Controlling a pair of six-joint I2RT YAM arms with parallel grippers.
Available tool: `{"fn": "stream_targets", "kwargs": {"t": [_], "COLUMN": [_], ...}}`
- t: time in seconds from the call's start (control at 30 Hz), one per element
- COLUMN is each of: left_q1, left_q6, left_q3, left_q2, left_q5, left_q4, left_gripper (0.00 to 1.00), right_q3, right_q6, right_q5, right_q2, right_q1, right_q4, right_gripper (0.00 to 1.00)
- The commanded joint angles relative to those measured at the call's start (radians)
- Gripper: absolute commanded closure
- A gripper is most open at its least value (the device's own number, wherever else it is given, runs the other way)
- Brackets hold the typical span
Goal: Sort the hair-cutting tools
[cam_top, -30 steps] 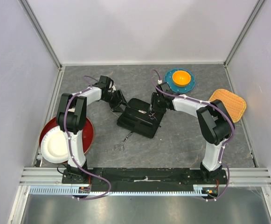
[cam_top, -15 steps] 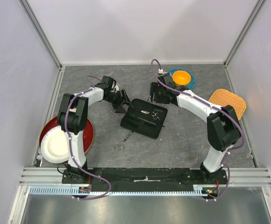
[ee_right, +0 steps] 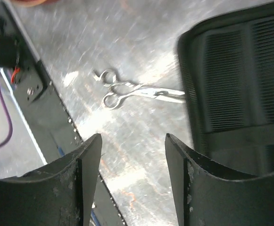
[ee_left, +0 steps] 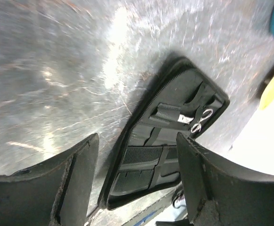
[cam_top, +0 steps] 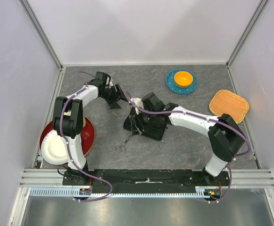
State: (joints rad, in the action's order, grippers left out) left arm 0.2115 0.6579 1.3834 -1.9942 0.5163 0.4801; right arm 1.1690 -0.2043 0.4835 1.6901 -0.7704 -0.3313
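Observation:
The robot's right gripper will next go to the loose silver scissors beside the black folding case and close on the scissors' middle (cam_top: 128, 140) (ee_right: 147, 92), between the blades and the rings.
The black folding case (cam_top: 148, 128) lies open mid-table. One silver scissors (cam_top: 123, 145) lies on the table in front of the case's left corner; it also shows in the right wrist view (ee_right: 127, 93). A second silver scissors (ee_left: 198, 121) sits strapped inside the case (ee_left: 170, 141). Ribbed black pockets line the case. My right gripper (cam_top: 134, 123) is open and empty, over the case's left edge, above and behind the loose scissors. My left gripper (cam_top: 122, 98) is open and empty, just behind the case's far-left corner.
A teal plate with an orange bowl (cam_top: 181, 80) stands at the back right. An orange woven mat (cam_top: 228, 104) lies at the right. A red plate (cam_top: 87, 134) holding a white plate (cam_top: 55, 148) sits at the left front. The metal rail (ee_right: 37, 84) runs along the near edge.
My right arm has swung left from beside the teal plate across the case, and its gripper now hangs over the case's left edge. My left gripper has drawn back slightly.

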Motion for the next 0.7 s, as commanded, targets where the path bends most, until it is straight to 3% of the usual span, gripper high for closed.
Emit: {"fn": "stream_targets", "kwargs": {"t": [0.0,0.53,0.67], "left_q1": [-0.052,-0.084,-0.087], "left_q6": [-0.02,-0.02,-0.044], "left_q3": [0.046,0.009,0.031], "left_q2": [0.1,0.233,0.258], "left_q5": [-0.096,-0.235,-0.294], "left_q4": [0.028,0.121,0.149], "left_gripper": [0.27,0.27,0.26], "right_q3": [-0.028,0.015,0.043], "right_q6": [0.08,-0.107,-0.246], "right_q5": [0.035,-0.187,-0.307], "right_q2": [-0.007,0.229,0.256], "right_q1": [-0.069,-0.089,-0.089], "right_q4": [-0.003,-0.015,-0.017], "right_gripper": [0.37,0.42,0.39]}}
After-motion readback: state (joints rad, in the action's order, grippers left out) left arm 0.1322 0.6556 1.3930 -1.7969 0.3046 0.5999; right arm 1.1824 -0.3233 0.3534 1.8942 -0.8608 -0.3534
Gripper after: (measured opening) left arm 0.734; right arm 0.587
